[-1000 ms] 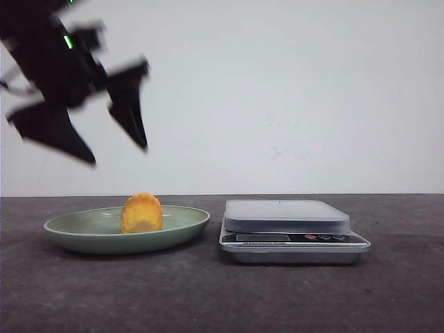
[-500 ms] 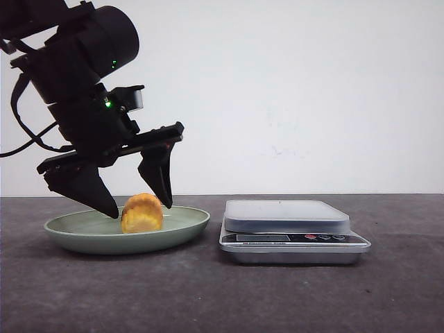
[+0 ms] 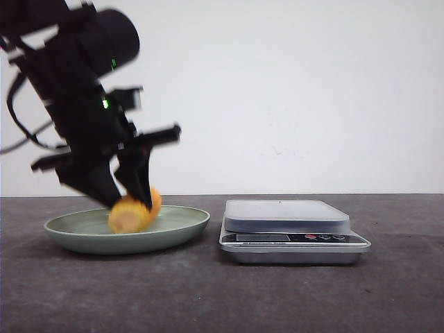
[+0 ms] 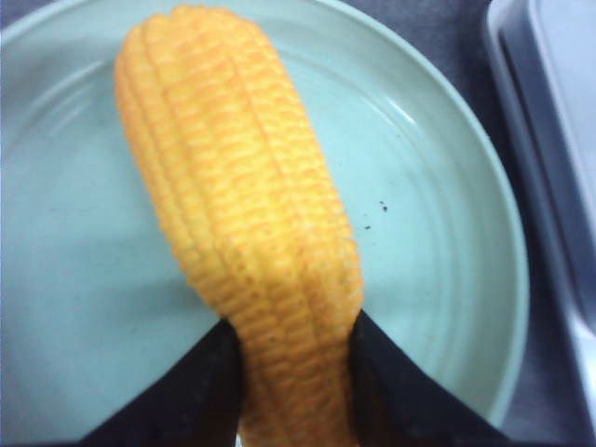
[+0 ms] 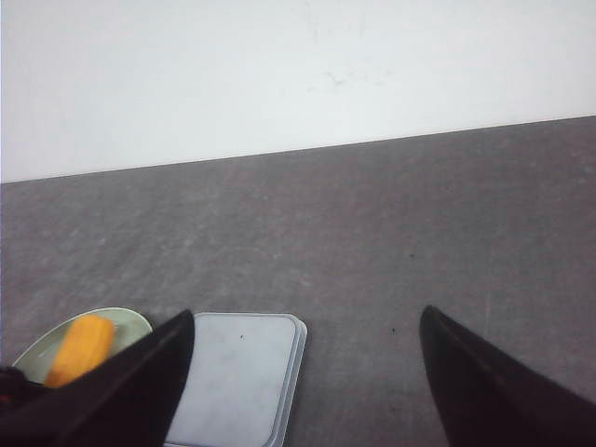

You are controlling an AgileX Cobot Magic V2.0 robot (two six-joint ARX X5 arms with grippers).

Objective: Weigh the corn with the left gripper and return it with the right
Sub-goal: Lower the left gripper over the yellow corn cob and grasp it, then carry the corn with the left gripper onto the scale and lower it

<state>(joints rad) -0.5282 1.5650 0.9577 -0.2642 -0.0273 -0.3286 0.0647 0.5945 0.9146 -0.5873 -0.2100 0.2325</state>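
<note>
My left gripper will release the corn on the middle of the scale's bare platform (image 3: 280, 202).
The corn (image 3: 132, 212) is a stubby yellow-orange cob in the green plate (image 3: 180, 225) at the left. My left gripper (image 3: 126, 201) is shut on it; in the left wrist view both black fingers press the sides of the corn (image 4: 244, 233) over the plate (image 4: 438, 233). The corn is tilted, and I cannot tell if it touches the plate. The scale (image 3: 291, 229) stands right of the plate with its platform bare. My right gripper (image 5: 307, 326) is open and empty, high above the table; it does not show in the front view. Its view shows the scale (image 5: 237, 377) and corn (image 5: 79, 349).
The dark grey table (image 3: 222, 298) runs to a white wall behind. The plate and scale stand close side by side. The scale's display and buttons (image 3: 291, 238) face the front. In the left wrist view the scale's edge (image 4: 549, 140) lies just beyond the plate rim.
My left gripper came down from high at the left onto the plate, straddled the corn, and has shut on it. The corn has shifted left and tilted.
</note>
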